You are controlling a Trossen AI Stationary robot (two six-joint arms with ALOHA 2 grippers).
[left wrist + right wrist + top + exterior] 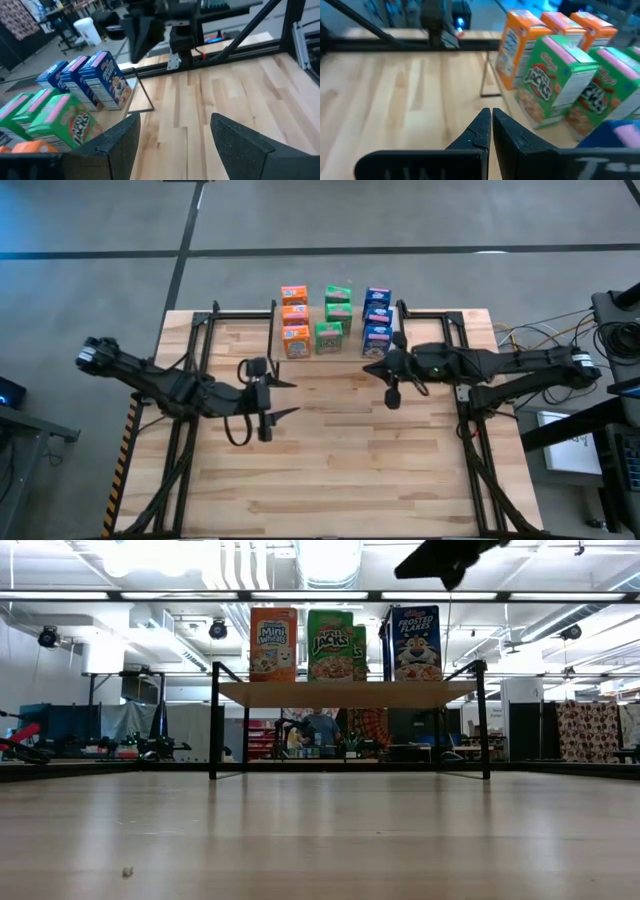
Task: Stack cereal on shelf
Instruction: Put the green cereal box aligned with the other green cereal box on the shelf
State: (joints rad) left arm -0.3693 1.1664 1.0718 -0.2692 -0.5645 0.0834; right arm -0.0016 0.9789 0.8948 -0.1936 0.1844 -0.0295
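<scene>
The front green box sits out of line with its row, so next my right gripper takes hold of the box's top [328,327] and moves it toward the blue row.
The cereal boxes stand upright on their bottoms on the shelf's plank top [350,693] at the far middle of the table. There are three orange [294,315], three green [337,310] and three blue [377,315], each colour in a row running front to back. My left gripper [285,398] hovers open over the table, near and left of the shelf, pointing right across the table. My right gripper [372,370] is shut and holds nothing. It hangs just in front of the blue row, and its wrist view looks across to the orange boxes [520,45] and green boxes [555,80].
Black arm frames [190,380] [465,380] stand on the table's left and right sides. Cables [530,335] lie beyond the right edge. The bare wooden tabletop [340,470] stretches toward the near edge. A person [322,730] is in the room beyond the shelf.
</scene>
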